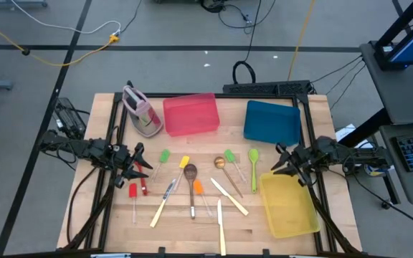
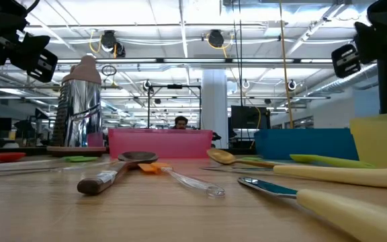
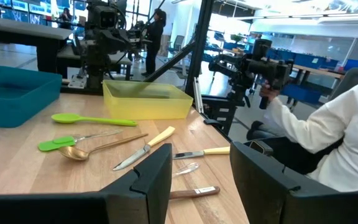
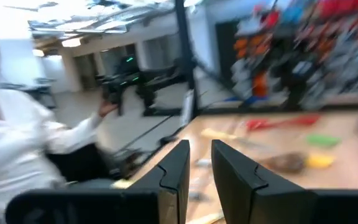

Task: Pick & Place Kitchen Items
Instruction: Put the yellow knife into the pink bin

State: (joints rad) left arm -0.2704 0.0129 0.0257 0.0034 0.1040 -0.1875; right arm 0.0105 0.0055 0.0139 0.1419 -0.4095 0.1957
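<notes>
My left gripper should close on the middle of the cream handle (image 1: 158,215) of the knife that lies between the clear-handled red-headed piece and the brown spoon.
Several kitchen items lie flat on the middle of the wooden table: cream-handled knives (image 1: 229,196) (image 1: 220,226) (image 3: 146,147), a brown spoon (image 1: 190,173), a gold spoon (image 1: 220,163), a green spoon (image 1: 254,158) (image 3: 89,119), and clear-handled pieces with red (image 1: 133,190), orange (image 1: 198,188), yellow (image 1: 184,162) and green (image 1: 164,155) heads. My left gripper (image 1: 136,169) (image 3: 201,155) hovers open at the table's left edge, pointing level over the items. My right gripper (image 1: 278,166) (image 4: 201,149) hovers at the right edge, its fingers a narrow gap apart with nothing between them.
A red tray (image 1: 190,113) and a blue tray (image 1: 272,122) stand at the far side, and a yellow tray (image 1: 287,206) at the near right. A pink-grey flask (image 1: 142,111) is at the far left. A person in a white sleeve (image 3: 328,137) sits by the near edge.
</notes>
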